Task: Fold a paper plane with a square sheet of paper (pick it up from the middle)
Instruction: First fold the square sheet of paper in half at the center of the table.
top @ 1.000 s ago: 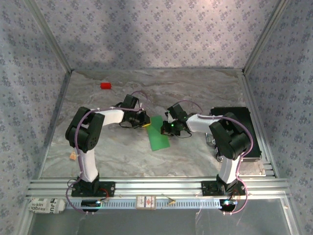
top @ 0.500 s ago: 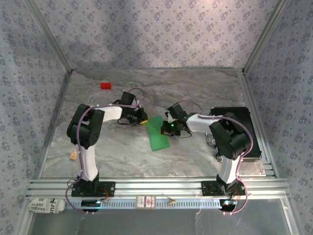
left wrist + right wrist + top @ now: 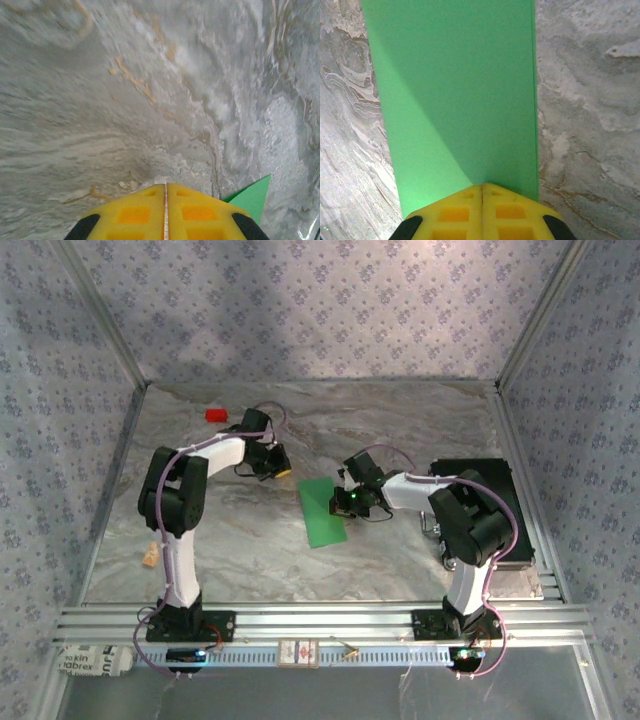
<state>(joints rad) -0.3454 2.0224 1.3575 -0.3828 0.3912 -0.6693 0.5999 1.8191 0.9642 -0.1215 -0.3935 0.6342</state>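
My shut right gripper is resting on the sheet's layers, which lie flush, so next my left gripper pins the sheet while my right gripper takes the top layer's edge (image 3: 342, 523).
The square sheet of paper (image 3: 322, 512) lies flat on the marble table as a folded bright green rectangle. In the right wrist view the green paper (image 3: 455, 90) stretches away from the fingertips. My right gripper (image 3: 336, 504) is shut, and its closed yellow tip (image 3: 482, 185) rests on the sheet, well in from the near edge. My left gripper (image 3: 283, 470) is shut too and hovers over bare table, up and left of the sheet. In the left wrist view my left gripper (image 3: 165, 185) has only a green corner (image 3: 252, 197) at its lower right.
A small red block (image 3: 215, 414) sits at the back left of the table. A black box (image 3: 492, 502) stands at the right behind the right arm. A small tan scrap (image 3: 150, 556) lies by the left wall. Metal frame rails (image 3: 320, 618) border the near edge.
My left gripper has drawn back from the sheet's upper left corner, moving left and toward the far side. The right gripper and the sheet have stayed put.
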